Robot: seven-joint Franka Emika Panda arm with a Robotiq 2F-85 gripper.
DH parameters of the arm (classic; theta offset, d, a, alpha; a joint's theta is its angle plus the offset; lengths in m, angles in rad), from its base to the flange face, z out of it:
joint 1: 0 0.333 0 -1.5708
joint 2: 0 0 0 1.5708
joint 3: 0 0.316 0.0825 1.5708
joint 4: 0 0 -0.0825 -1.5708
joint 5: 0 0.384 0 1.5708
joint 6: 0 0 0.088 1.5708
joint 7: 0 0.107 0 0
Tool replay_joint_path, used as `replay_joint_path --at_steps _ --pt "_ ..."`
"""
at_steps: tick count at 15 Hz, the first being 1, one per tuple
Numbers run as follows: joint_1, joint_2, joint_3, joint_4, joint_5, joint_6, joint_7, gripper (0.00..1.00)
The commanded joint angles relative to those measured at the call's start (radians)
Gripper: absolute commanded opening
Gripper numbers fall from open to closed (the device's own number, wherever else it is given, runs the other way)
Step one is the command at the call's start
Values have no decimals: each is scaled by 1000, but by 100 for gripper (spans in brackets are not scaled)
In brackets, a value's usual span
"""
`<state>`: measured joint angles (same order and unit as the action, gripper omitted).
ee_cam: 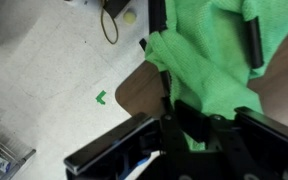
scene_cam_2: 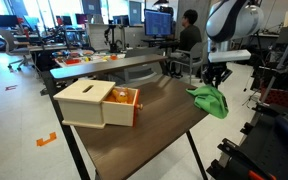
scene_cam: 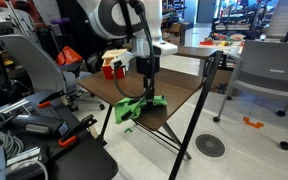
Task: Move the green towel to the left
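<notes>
I will release the green towel from my gripper on the brown table [scene_cam: 134, 90] between its near corner and the wooden box.
The green towel [scene_cam: 139, 108] lies bunched at the near corner of the dark brown table [scene_cam: 104, 92], partly hanging over the edge. It also shows in an exterior view [scene_cam_2: 210, 101] and covers the upper right part of the wrist view [ee_cam: 209, 60]. My gripper [scene_cam: 146, 88] points straight down onto the towel and also shows in an exterior view [scene_cam_2: 216, 80]. In the wrist view my gripper [ee_cam: 204, 45] has a black finger on each side of a raised fold of cloth and pinches it.
A wooden box with orange contents [scene_cam_2: 99, 103] stands on the table [scene_cam_2: 154, 125], and shows in an exterior view [scene_cam: 115, 64] too. Office chairs [scene_cam: 269, 75] and floor [ee_cam: 54, 70] surround the table. A drain cover [scene_cam: 210, 146] is in the floor.
</notes>
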<state>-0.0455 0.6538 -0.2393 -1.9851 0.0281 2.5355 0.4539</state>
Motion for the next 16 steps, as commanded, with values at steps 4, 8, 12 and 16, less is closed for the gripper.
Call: replay_joint_path --at_steps 4,8,12,16 --pt "30 -209 31 8 12 -38 -12 2" --pt "52 -184 79 53 18 -16 1 2" --pt "76 -90 116 101 21 -17 8 2" --pt "99 24 135 171 24 -33 9 2"
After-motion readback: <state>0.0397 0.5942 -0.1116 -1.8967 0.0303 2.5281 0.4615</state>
